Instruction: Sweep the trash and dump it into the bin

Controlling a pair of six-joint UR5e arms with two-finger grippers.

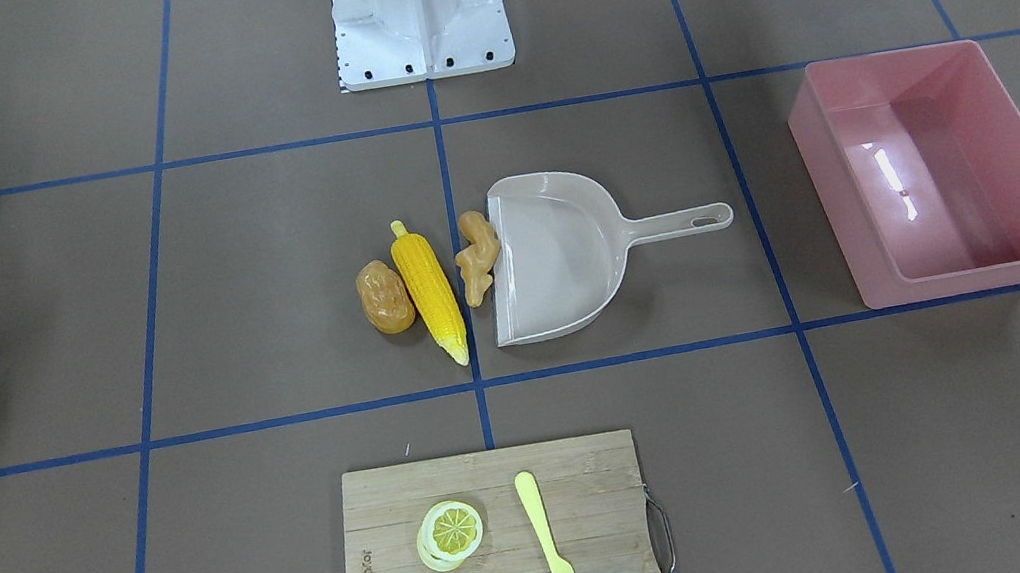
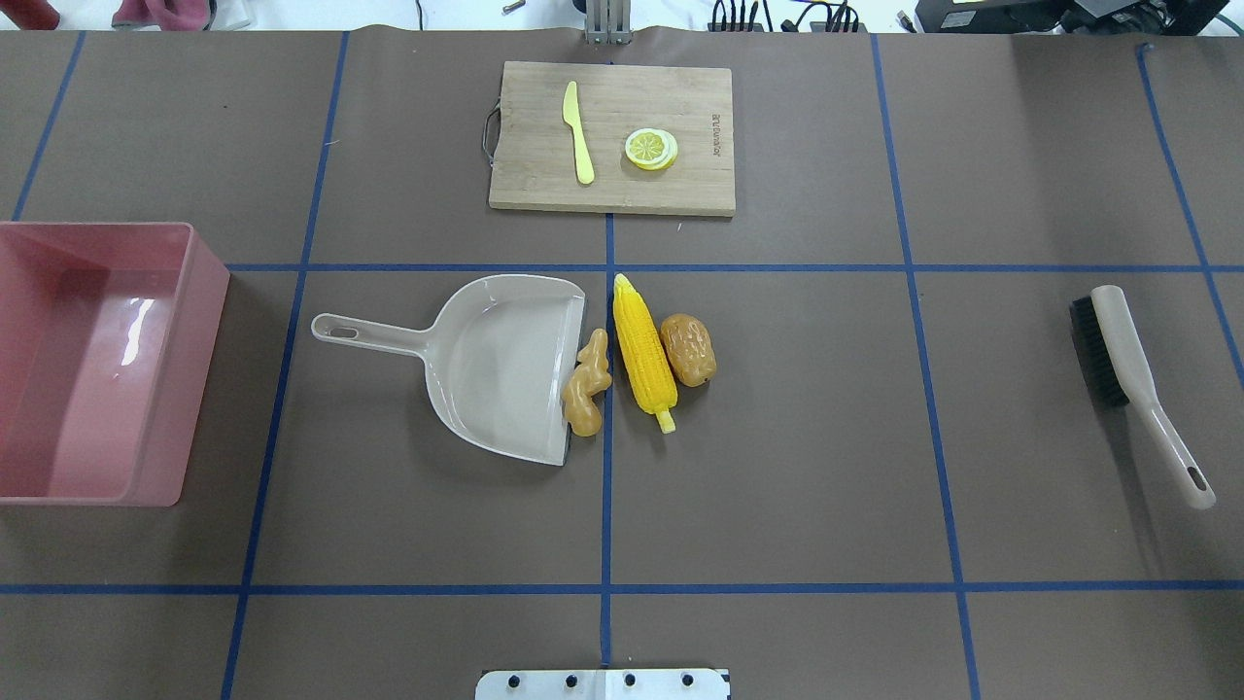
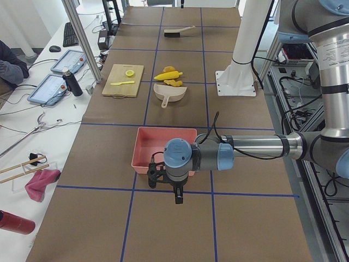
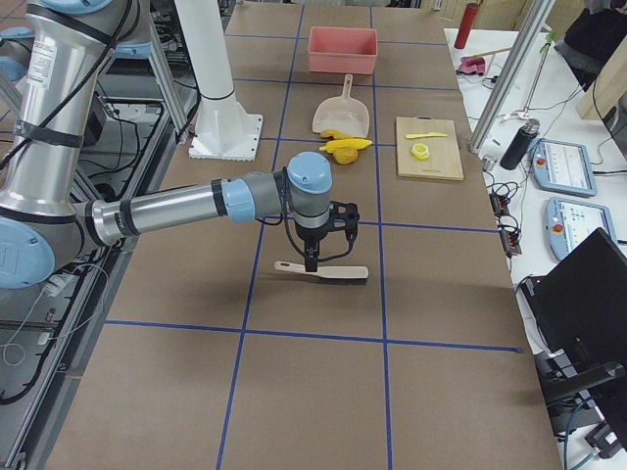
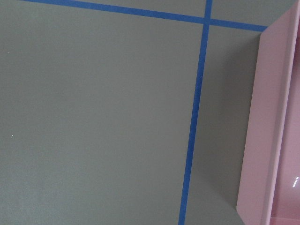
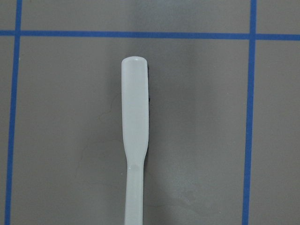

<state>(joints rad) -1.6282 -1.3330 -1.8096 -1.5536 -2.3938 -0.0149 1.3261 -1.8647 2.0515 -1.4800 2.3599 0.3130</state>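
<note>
The robot's right gripper needs to close on the handle's outer half, near its end with the hole, to pick up the beige brush.
The trash lies mid-table: a yellow corn cob (image 2: 643,352), a brown-orange potato (image 2: 688,349) and a tan ginger root (image 2: 587,384) that touches the open lip of the beige dustpan (image 2: 496,365). The pink bin (image 2: 97,389) stands empty at the table's left end. A beige brush (image 2: 1127,374) with black bristles lies at the right end. My left gripper (image 3: 179,197) hangs just beside the bin (image 3: 163,147), and I cannot tell if it is open. My right gripper (image 4: 312,262) hangs over the brush (image 4: 323,270), and I cannot tell its state. The right wrist view shows the brush's back (image 6: 135,122) below.
A wooden cutting board (image 2: 680,97) at the far edge carries a lemon slice (image 2: 650,149) and a pale yellow knife (image 2: 579,131). The robot's white base (image 1: 418,12) stands at the near edge. Blue tape lines grid the brown table.
</note>
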